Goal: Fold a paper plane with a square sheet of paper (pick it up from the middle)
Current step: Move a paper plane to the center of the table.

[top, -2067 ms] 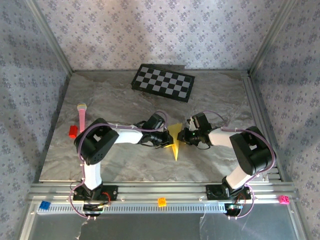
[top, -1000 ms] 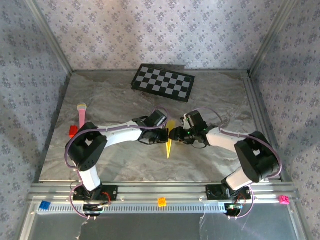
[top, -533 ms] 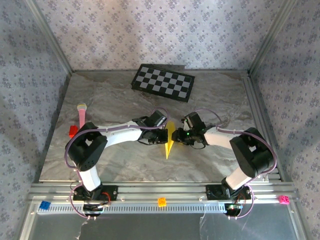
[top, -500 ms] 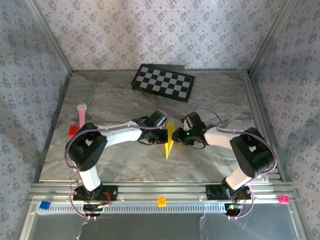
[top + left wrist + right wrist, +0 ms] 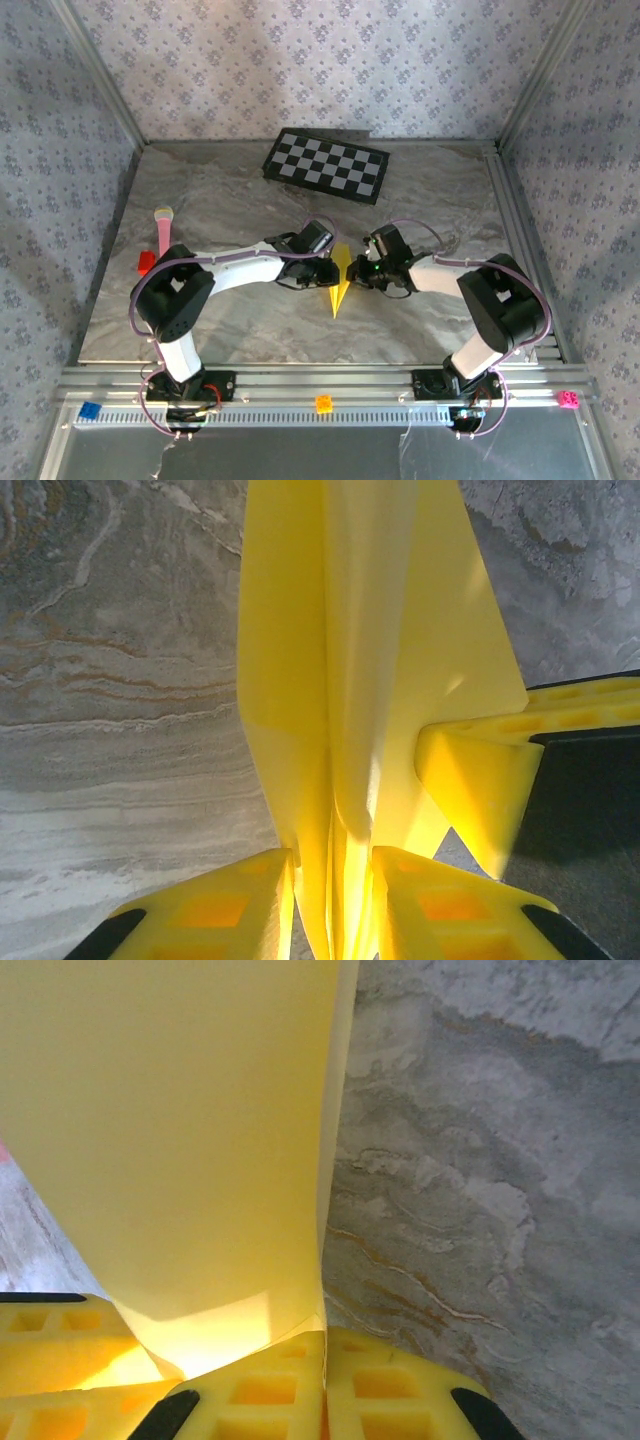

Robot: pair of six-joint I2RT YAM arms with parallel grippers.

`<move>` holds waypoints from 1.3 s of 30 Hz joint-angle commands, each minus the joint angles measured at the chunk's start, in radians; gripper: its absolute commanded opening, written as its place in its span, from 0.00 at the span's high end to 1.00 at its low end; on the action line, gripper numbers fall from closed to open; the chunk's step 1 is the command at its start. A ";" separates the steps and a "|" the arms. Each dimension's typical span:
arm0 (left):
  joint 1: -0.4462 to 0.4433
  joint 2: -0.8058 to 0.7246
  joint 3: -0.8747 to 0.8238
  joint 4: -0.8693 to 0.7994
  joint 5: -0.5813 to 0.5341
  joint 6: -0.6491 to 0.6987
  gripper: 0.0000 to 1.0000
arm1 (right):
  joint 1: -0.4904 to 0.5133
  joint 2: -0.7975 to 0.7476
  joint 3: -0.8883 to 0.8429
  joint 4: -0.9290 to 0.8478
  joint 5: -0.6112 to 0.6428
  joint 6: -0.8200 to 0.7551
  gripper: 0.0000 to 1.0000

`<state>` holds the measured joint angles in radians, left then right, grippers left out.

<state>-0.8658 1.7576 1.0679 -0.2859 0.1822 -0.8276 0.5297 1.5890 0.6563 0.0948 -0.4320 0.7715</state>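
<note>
One wing of the paper plane is bunched against its middle fold inside my left gripper, so I should open, free the wing and pinch just that fold (image 5: 354, 855).
The yellow paper plane (image 5: 339, 284), a narrow pointed dart, stands on edge at the middle of the marble table, tip toward the near edge. My left gripper (image 5: 324, 271) is on its left. In the left wrist view, the left gripper (image 5: 330, 860) is open a little, its fingers astride the plane's loose folded layers (image 5: 380, 630), with a sliver of table showing beside the left finger. My right gripper (image 5: 357, 270) is on the plane's right side. The right wrist view has that gripper (image 5: 325, 1338) shut on the lower edge of the paper plane (image 5: 180, 1110). One of its fingers (image 5: 475, 785) presses the plane's side.
A black-and-white checkerboard (image 5: 326, 166) lies at the back. A pink stick (image 5: 162, 232) and a red block (image 5: 146, 262) sit at the left. Orange (image 5: 323, 403), blue (image 5: 90, 410) and pink (image 5: 568, 400) blocks rest on the front rail. Patterned walls enclose the table.
The right gripper has closed onto the paper's edge. The left gripper's fingers have parted from a tight grip. The plane has stayed almost in place.
</note>
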 commanded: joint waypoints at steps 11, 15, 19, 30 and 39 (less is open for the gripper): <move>0.005 0.015 0.006 0.024 0.030 0.005 0.72 | -0.007 0.026 -0.011 0.008 -0.013 0.014 0.92; 0.005 0.027 0.012 0.020 0.034 0.005 0.72 | -0.009 0.026 -0.011 0.008 -0.014 0.013 0.92; 0.004 0.033 0.017 0.018 0.034 0.008 0.73 | -0.008 0.025 -0.009 0.008 -0.016 0.014 0.92; 0.002 0.052 0.026 0.026 0.060 0.009 0.75 | -0.009 0.023 -0.011 0.010 -0.017 0.016 0.92; -0.005 0.072 0.037 0.020 0.072 0.014 0.74 | -0.010 0.025 -0.013 0.011 -0.019 0.017 0.92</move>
<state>-0.8642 1.8095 1.0695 -0.2604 0.2340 -0.8265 0.5278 1.6032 0.6529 0.1059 -0.4347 0.7753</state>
